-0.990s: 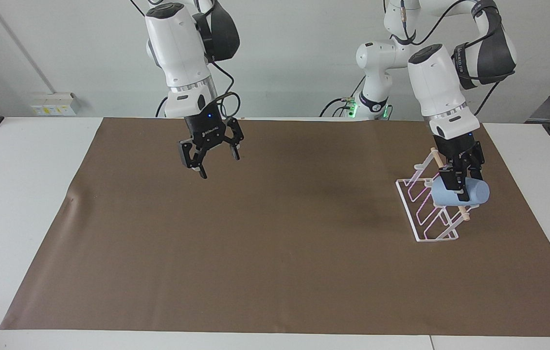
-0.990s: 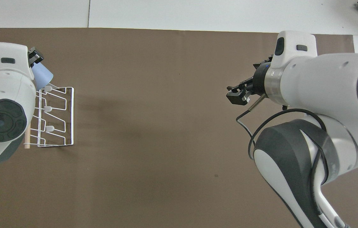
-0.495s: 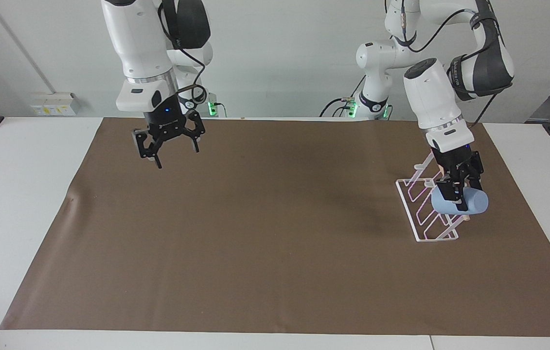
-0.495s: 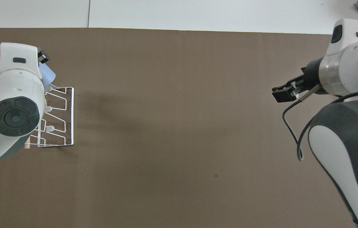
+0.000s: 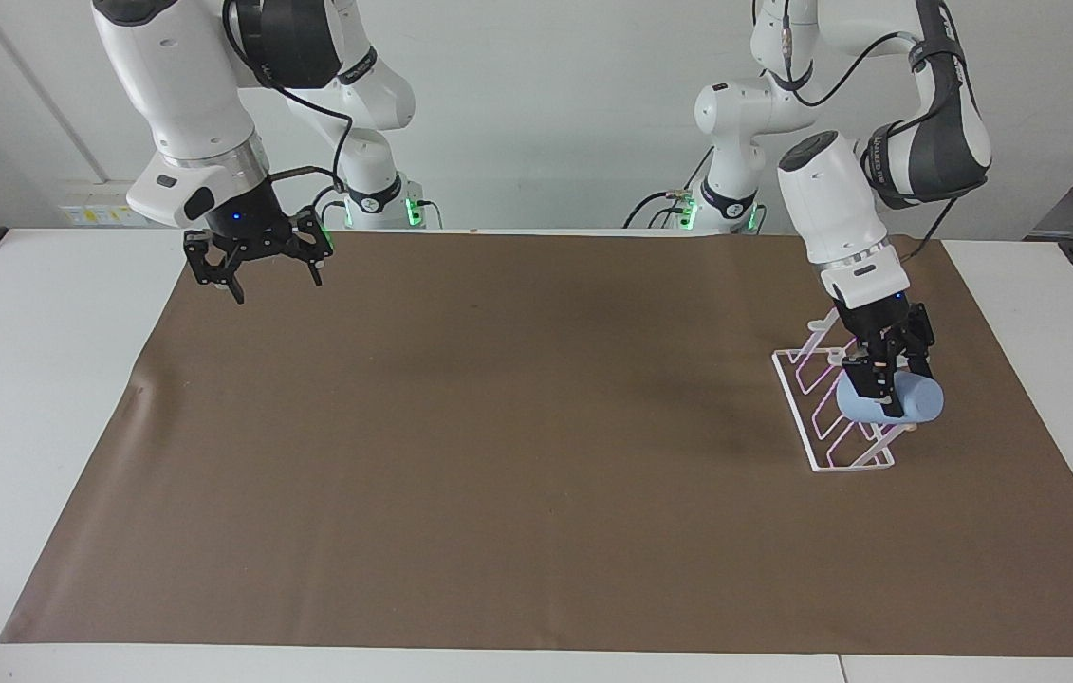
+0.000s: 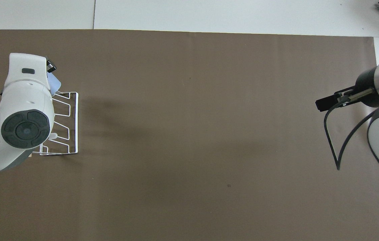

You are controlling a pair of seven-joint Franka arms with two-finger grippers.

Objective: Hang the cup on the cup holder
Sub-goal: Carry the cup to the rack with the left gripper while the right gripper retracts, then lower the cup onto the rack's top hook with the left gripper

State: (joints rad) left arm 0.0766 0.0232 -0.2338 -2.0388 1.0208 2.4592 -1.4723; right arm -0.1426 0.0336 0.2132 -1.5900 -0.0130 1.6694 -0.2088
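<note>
I need to release the light-blue cup from my left gripper on the far end of the white wire cup holder (image 6: 60, 98).
The light-blue cup (image 5: 917, 402) lies on its side in my left gripper (image 5: 889, 398), which is shut on it. It is at the top of the white wire cup holder (image 5: 790, 406), at the end farther from the robots. I cannot tell whether a prong is inside the cup. From overhead only a sliver of the cup (image 6: 54, 83) shows beside the left wrist, at the corner of the cup holder (image 6: 76, 124). My right gripper (image 5: 275, 285) hangs open and holds nothing, over the mat's corner at the right arm's end; overhead, the right gripper (image 6: 321, 104) shows side-on.
A brown mat (image 5: 536, 455) covers most of the white table (image 5: 33, 398). The cup holder stands on the mat near the left arm's end. The left arm's wrist (image 6: 25, 129) covers part of the rack from above.
The right arm has swung away toward its own end of the table, its gripper still open. The left gripper has sunk slightly with the cup at the cup holder.
</note>
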